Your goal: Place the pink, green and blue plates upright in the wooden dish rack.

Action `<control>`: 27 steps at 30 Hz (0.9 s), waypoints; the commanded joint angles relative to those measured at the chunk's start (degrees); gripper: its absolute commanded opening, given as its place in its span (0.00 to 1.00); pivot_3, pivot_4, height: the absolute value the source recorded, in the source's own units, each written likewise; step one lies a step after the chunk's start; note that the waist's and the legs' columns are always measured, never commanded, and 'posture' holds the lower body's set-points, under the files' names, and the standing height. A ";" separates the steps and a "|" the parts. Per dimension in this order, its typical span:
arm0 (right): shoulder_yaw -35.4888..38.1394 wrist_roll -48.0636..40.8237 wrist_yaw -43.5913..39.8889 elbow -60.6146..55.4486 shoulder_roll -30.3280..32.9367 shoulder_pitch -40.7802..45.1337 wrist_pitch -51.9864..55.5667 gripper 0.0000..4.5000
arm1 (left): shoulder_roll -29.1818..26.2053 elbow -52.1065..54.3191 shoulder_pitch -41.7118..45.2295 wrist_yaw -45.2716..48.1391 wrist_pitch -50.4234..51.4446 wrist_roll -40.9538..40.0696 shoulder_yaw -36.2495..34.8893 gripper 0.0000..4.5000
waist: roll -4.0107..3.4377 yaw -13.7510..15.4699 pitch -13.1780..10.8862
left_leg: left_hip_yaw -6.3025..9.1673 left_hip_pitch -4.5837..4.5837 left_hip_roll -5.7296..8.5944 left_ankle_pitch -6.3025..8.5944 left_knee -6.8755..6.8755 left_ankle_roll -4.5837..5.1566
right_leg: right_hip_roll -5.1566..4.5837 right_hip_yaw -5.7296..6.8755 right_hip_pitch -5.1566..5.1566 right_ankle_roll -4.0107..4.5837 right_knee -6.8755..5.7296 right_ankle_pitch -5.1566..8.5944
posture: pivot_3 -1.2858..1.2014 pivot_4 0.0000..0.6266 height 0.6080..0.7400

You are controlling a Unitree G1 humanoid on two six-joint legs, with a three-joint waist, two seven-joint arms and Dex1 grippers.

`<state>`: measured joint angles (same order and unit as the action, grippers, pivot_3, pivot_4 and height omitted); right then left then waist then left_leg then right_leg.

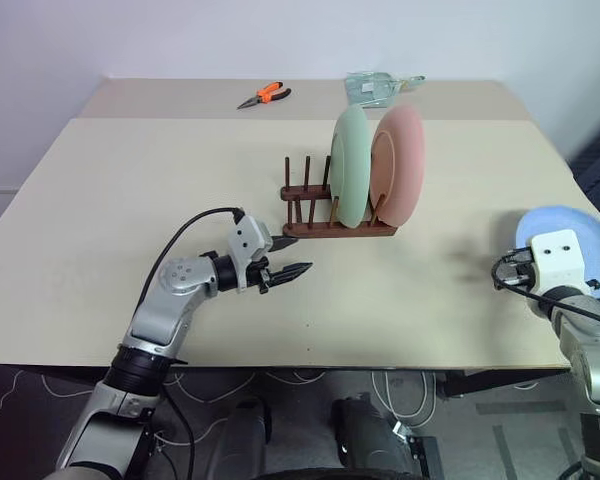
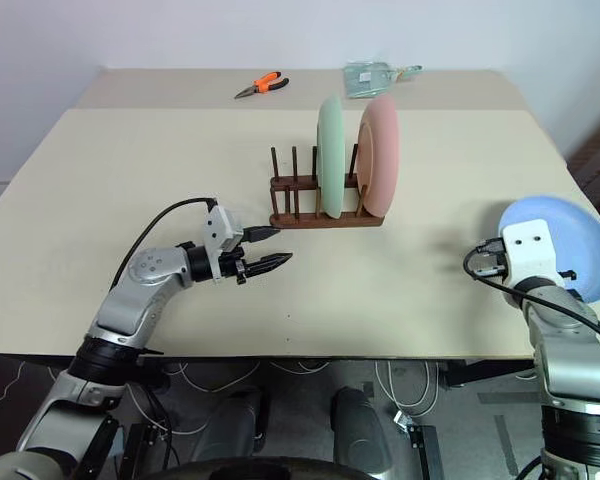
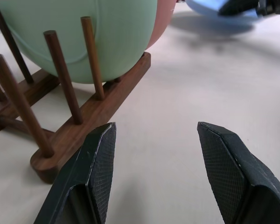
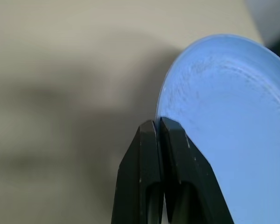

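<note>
The blue plate will go down upright between the bare pegs of the wooden dish rack point(image 1: 301, 224), where my right gripper needs to set it.
The wooden dish rack point(image 1: 310, 215) stands mid-table. A green plate point(image 1: 348, 165) and a pink plate point(image 1: 400, 165) stand upright side by side at its right end; the pegs to their left are bare. My left gripper point(image 1: 295, 272) hovers open just in front of the rack's near left end, pointing at it, with nothing between its fingers point(image 3: 100, 163). The blue plate point(image 1: 570, 225) is held up above the table's right edge. In the right wrist view my right gripper point(image 4: 157, 122) is shut, with the blue plate's point(image 4: 224, 116) rim pinched at its tips.
Orange-handled pliers point(image 1: 265, 95) and a clear plastic packet point(image 1: 375, 88) lie at the far side of the table. The beige table point(image 1: 130, 200) is bare to the left of the rack. Its front edge runs just below my arms.
</note>
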<state>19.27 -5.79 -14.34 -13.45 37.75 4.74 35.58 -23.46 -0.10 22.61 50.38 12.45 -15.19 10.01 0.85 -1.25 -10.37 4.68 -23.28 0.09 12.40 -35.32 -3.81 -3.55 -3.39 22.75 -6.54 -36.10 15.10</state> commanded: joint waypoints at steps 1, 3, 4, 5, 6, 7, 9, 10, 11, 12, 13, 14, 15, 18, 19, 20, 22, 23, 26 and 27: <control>1.61 -1.38 -1.73 -5.84 2.18 7.30 -5.58 0.01 | -0.01 0.84 0.34 -0.66 -1.91 0.44 -1.26 0.63 | -0.02 -0.06 -0.01 | 0.01 0.01 -0.01 0.00 0.01 0.00 | 0.01 0.00 0.01 0.00 -0.02 0.00 | 0.52 0.24 1.00; 1.89 -3.53 -2.90 -8.24 2.39 12.39 -6.29 0.01 | -0.09 0.06 0.58 -1.10 -2.58 0.87 -1.53 0.63 | -0.04 -0.10 -0.02 | 0.00 0.01 -0.01 0.00 0.02 0.00 | 0.01 0.00 0.02 -0.10 -0.03 -0.05 | 0.52 0.24 1.00; 1.98 -4.43 -3.31 -9.10 2.39 14.44 -6.00 0.01 | -0.15 -0.28 0.68 -1.26 -2.81 1.06 -1.64 0.63 | -0.04 -0.07 -0.03 | 0.01 0.01 -0.01 0.00 0.02 0.00 | 0.01 0.00 0.01 -0.14 -0.02 -0.07 | 0.52 0.24 1.00; 2.03 -5.76 -4.18 -9.92 2.43 16.84 -6.13 0.01 | -0.22 -0.68 0.81 -1.35 -3.12 1.27 -1.78 0.63 | -0.04 0.09 -0.02 | 0.01 -0.01 -0.01 0.00 0.02 0.00 | 0.01 0.00 0.02 -0.15 -0.02 -0.08 | 0.52 0.24 1.00; 2.00 -6.59 -4.81 -10.37 2.46 18.51 -6.20 0.01 | -0.28 -1.08 0.97 -1.37 -3.42 1.39 -1.87 0.63 | -0.04 0.16 -0.03 | 0.04 -0.01 -0.01 0.00 0.02 0.00 | 0.01 0.02 0.01 -0.15 -0.01 -0.07 | 0.52 0.24 1.00; 2.48 -11.22 -5.49 -11.79 1.46 23.77 -4.84 0.01 | -0.44 -1.78 1.07 -1.72 -4.10 1.65 -2.29 0.63 | -0.01 0.28 -0.04 | 0.05 -0.02 -0.01 0.00 0.03 0.00 | 0.01 0.03 0.01 -0.16 0.00 -0.07 | 0.52 0.24 1.00; 2.22 -23.06 -7.12 -15.00 -1.39 33.59 -0.34 0.01 | -0.79 -3.89 1.47 -2.73 -5.98 2.67 -3.08 0.63 | -0.07 0.11 -0.12 | 0.06 -0.07 0.00 0.00 0.02 0.00 | -0.01 0.05 0.02 -0.15 0.02 -0.07 | 0.52 0.24 1.00; 1.46 -28.53 -8.67 -16.57 -2.67 36.59 1.38 0.01 | -0.95 -5.10 1.74 -3.19 -6.91 3.23 -3.39 0.63 | -0.12 0.07 -0.14 | 0.06 -0.05 0.00 0.00 0.00 0.00 | -0.02 0.04 0.02 -0.15 -0.01 -0.08 | 0.52 0.24 1.00; 0.90 -32.61 -9.36 -17.59 -4.03 38.29 2.71 0.01 | -1.08 -6.04 1.93 -3.48 -7.73 3.65 -3.64 0.63 | -0.11 0.13 -0.13 | 0.07 -0.06 -0.01 0.00 0.02 0.01 | -0.01 0.05 0.05 -0.14 -0.03 -0.09 | 0.52 0.24 1.00; 0.63 -36.54 -8.74 -18.17 -5.72 39.85 4.32 0.01 | -1.20 -6.95 2.14 -3.68 -8.62 4.00 -3.88 0.63 | -0.08 0.17 -0.11 | 0.14 -0.04 -0.04 0.00 0.06 0.01 | 0.02 0.10 0.03 -0.14 -0.04 -0.09 | 0.52 0.24 1.00; 0.44 -40.39 -7.48 -18.68 -7.47 41.12 5.70 0.01 | -1.32 -7.70 2.28 -3.85 -9.21 4.23 -4.16 0.63 | -0.05 0.26 -0.10 | 0.24 -0.05 -0.05 0.00 0.09 0.02 | 0.02 0.22 0.01 -0.14 -0.05 -0.09 | 0.52 0.24 1.00; -0.14 -44.19 -6.60 -19.14 -9.29 42.27 6.76 0.01 | -1.53 -8.55 2.45 -4.09 -9.82 4.47 -4.49 0.63 | -0.04 0.50 -0.09 | 0.27 -0.06 -0.06 0.02 0.11 0.05 | 0.03 0.26 0.00 -0.14 -0.05 -0.08 | 0.52 0.24 1.00; -0.87 -49.41 -5.28 -19.04 -12.26 43.21 7.51 0.01 | -1.86 -9.48 2.60 -4.32 -10.32 4.58 -4.98 0.63 | -0.03 0.49 -0.09 | 0.30 -0.08 -0.05 0.02 0.11 0.05 | 0.00 0.30 -0.01 -0.14 -0.04 -0.08 | 0.52 0.24 1.00; -3.53 -59.23 -0.59 -16.90 -20.64 44.44 8.37 0.01 | -2.88 -10.83 2.40 -4.40 -11.63 4.69 -6.08 0.63 | -0.04 0.21 -0.10 | 0.22 -0.10 -0.01 0.02 0.06 0.05 | -0.06 0.24 0.01 -0.13 -0.04 -0.09 | 0.52 0.24 1.00; -4.18 -61.33 1.06 -15.88 -22.99 44.19 8.28 0.01 | -3.08 -10.81 2.24 -4.36 -11.70 4.48 -6.42 0.63 | -0.04 0.15 -0.10 | 0.23 -0.09 -0.02 0.02 0.06 0.05 | -0.05 0.24 0.01 -0.13 -0.05 -0.10 | 0.52 0.24 1.00; -5.04 -62.41 2.33 -14.87 -25.13 43.67 8.08 0.01 | -3.32 -10.51 2.00 -4.28 -11.50 4.07 -6.90 0.63 | -0.05 0.15 -0.10 | 0.23 -0.09 -0.02 0.02 0.06 0.05 | -0.04 0.25 0.02 -0.13 -0.07 -0.10 | 0.52 0.24 1.00; -6.10 -64.38 3.88 -13.12 -27.93 42.78 7.60 0.01 | -3.75 -9.63 1.42 -3.91 -11.00 3.18 -7.76 0.63 | -0.04 0.17 -0.10 | 0.23 -0.09 -0.03 0.02 0.06 0.05 | -0.04 0.25 0.03 -0.13 -0.10 -0.10 | 0.52 0.24 1.00; -6.30 -65.16 4.84 -11.54 -29.19 42.45 7.43 0.01 | -4.02 -8.98 0.98 -3.58 -10.40 2.55 -8.24 0.63 | -0.04 0.15 -0.10 | 0.23 -0.10 -0.02 0.02 0.06 0.05 | -0.04 0.25 0.03 -0.13 -0.10 -0.10 | 0.52 0.24 1.00; -6.57 -66.06 6.88 -7.35 -31.35 41.86 6.94 0.01 | -4.89 -7.47 -0.33 -3.39 -9.37 1.94 -9.27 0.63 | -0.05 0.10 -0.10 | 0.23 -0.09 -0.02 0.02 0.08 0.05 | -0.04 0.25 0.05 -0.14 -0.11 -0.10 | 0.52 0.24 1.00; -6.36 -66.54 7.59 -5.73 -32.01 41.65 6.76 0.01 | -5.26 -6.86 -0.86 -3.62 -8.93 1.98 -9.60 0.63 | -0.05 0.07 -0.10 | 0.23 -0.09 -0.02 0.02 0.08 0.05 | -0.03 0.25 0.05 -0.13 -0.12 -0.10 | 0.52 0.24 1.00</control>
<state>12.14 -70.67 -7.80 -20.13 6.61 46.18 43.75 -27.89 -9.60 21.98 46.79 3.27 -12.08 2.02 0.80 -1.18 -10.47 4.91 -23.36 0.07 12.42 -35.24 -3.76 -3.57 -3.14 22.81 -6.67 -36.22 15.00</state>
